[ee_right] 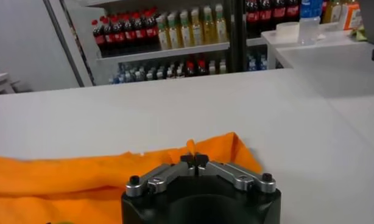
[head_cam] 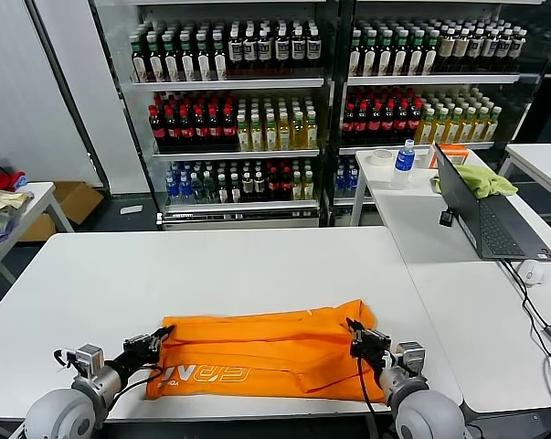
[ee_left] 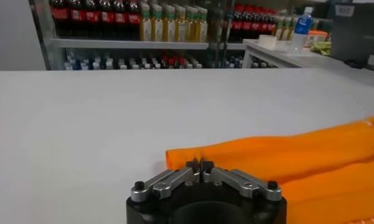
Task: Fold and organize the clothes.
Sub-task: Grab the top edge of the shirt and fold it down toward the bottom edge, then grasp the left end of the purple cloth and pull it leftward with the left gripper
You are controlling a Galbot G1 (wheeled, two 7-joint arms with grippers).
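Observation:
I see my left gripper pinching the orange T-shirt at its far corner, so it should open and grab the T-shirt's short end nearer its middle (head_cam: 170, 354) before it drags the T-shirt.
The clothes are one orange T-shirt (head_cam: 266, 352), folded into a long band with pale lettering showing, lying near the front edge of the white table (head_cam: 211, 270). My left gripper (head_cam: 162, 337) sits at the band's far left corner, shut on the cloth edge (ee_left: 200, 164). The band (ee_left: 296, 152) runs away from it across the table. My right gripper (head_cam: 354, 332) is at the far right corner, shut (ee_right: 194, 159) with a small peak of orange fabric pinched up at its tips. The rest of the shirt (ee_right: 65, 176) lies flat.
A second white table (head_cam: 458, 274) at the right holds an open laptop (head_cam: 490, 215), a mouse (head_cam: 531, 272), a yellow-green cloth (head_cam: 481, 178) and a water bottle (head_cam: 403, 160). Drink shelves (head_cam: 257, 110) stand behind. A side table with fabrics (head_cam: 1, 197) is at the far left.

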